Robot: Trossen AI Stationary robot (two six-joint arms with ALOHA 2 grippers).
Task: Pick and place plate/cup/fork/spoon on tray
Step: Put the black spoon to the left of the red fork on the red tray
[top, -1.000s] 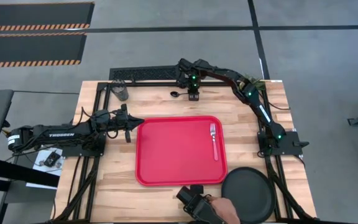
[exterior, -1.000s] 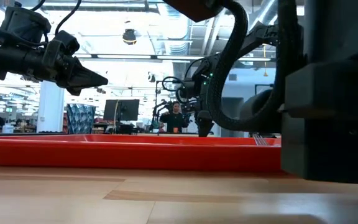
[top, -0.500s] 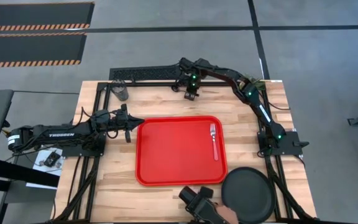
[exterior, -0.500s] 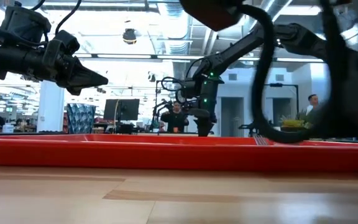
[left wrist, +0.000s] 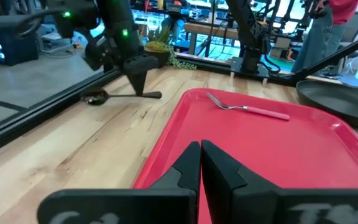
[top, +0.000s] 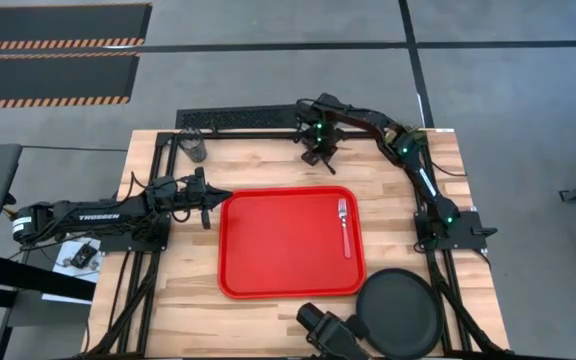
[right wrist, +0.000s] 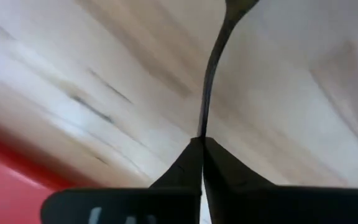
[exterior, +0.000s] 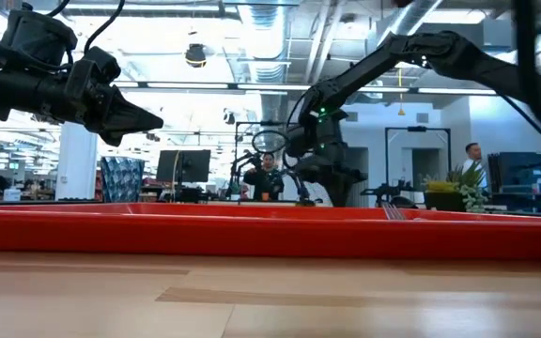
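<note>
My right gripper is pinching the spoon's handle near its loose end, so next I open and grip beside the spoon's bowl (left wrist: 112, 96) before I carry the spoon to the tray.
The red tray (top: 230, 240) lies mid-table with the pale fork (top: 344, 226) flat on its right part. The black plate (top: 398, 312) lies on the table off the tray's near right corner. The dark cup (top: 195, 148) stands at the far left. The black spoon (left wrist: 114, 96) lies beyond the tray's far edge. My right gripper (top: 319, 153) is shut on it. My left gripper (top: 208, 205) is shut and empty, hovering at the tray's left rim. My right gripper pinches the spoon's handle (right wrist: 203, 127) between its two fingertips, near the handle's free end (left wrist: 156, 95). The fingers come from above, pointing down. The spoon stays about level at the table top with its bowl (left wrist: 94, 98) away from the fingers; whether it is lifted clear does not show.
A small green plant (left wrist: 166, 53) stands at the far right by the right arm's base. A dark hand-held device (top: 330, 335) sits at the table's near edge beside the plate. A black frame (top: 238, 118) runs along the far edge.
My right gripper has moved a little toward the table's right edge and turned about at the far side, and the spoon has gone along with it. The dark device and a person's hand at the near edge have drawn back, uncovering the low view's right side.
</note>
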